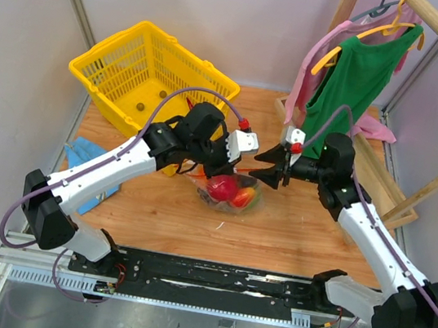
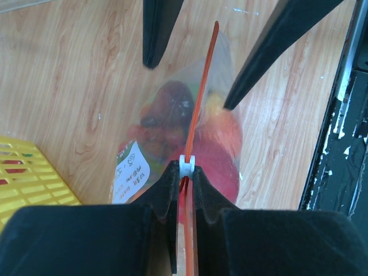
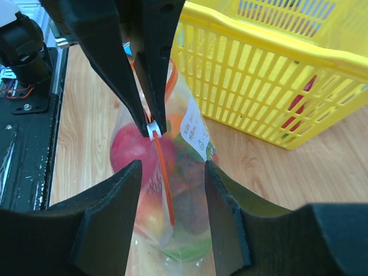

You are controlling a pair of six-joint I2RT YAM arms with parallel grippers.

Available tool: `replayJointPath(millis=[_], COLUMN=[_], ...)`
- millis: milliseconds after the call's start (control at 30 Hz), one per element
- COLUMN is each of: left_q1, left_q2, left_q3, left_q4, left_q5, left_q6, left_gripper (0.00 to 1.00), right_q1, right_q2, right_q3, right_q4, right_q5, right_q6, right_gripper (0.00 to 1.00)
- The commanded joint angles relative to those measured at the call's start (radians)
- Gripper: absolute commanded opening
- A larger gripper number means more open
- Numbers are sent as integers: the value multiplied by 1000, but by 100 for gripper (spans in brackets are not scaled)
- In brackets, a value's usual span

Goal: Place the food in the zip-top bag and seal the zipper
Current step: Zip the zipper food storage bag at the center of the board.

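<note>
The white tab will go down between the yellow mesh basket and the red round fruit (image 1: 208, 173), where I should put it with my left gripper.
The zip-top bag (image 1: 234, 202) lies mid-table with the food inside: a red round fruit (image 1: 221, 187), an orange piece (image 1: 240, 198), dark grapes (image 2: 169, 109) and a light-green ball (image 3: 187, 250). The red-orange zipper (image 2: 204, 86) stands on edge along its mouth. My left gripper (image 2: 186, 168) is shut on the zipper, with the white tab (image 2: 187, 163) at its fingertips. My right gripper (image 3: 172, 165) is open, one finger on either side of the zipper's other end, not touching it. From above, the left gripper (image 1: 234, 165) and right gripper (image 1: 260, 164) face each other over the bag.
A yellow mesh basket (image 1: 146, 71) stands at the back left, close to the bag (image 3: 276, 75). A blue cloth (image 1: 84, 156) lies at the left. A wooden rack with green and pink garments (image 1: 357, 69) stands at the back right. A black rail (image 1: 218, 279) runs along the near edge.
</note>
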Motion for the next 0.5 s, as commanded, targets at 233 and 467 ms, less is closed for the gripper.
replayJointPath(millis=[233, 467], left_q1=[6, 6], left_q2=[-9, -12], left_q3=[46, 43], left_q4=[61, 64], left_q5=[64, 62], left_q6=[2, -2], left_gripper=[0, 0], right_q1=[51, 50], right_q2=[133, 134], right_q3=[85, 107], right_q4=[19, -67], right_q5=[-72, -36], right_q6=[-17, -66], right_gripper=[37, 2])
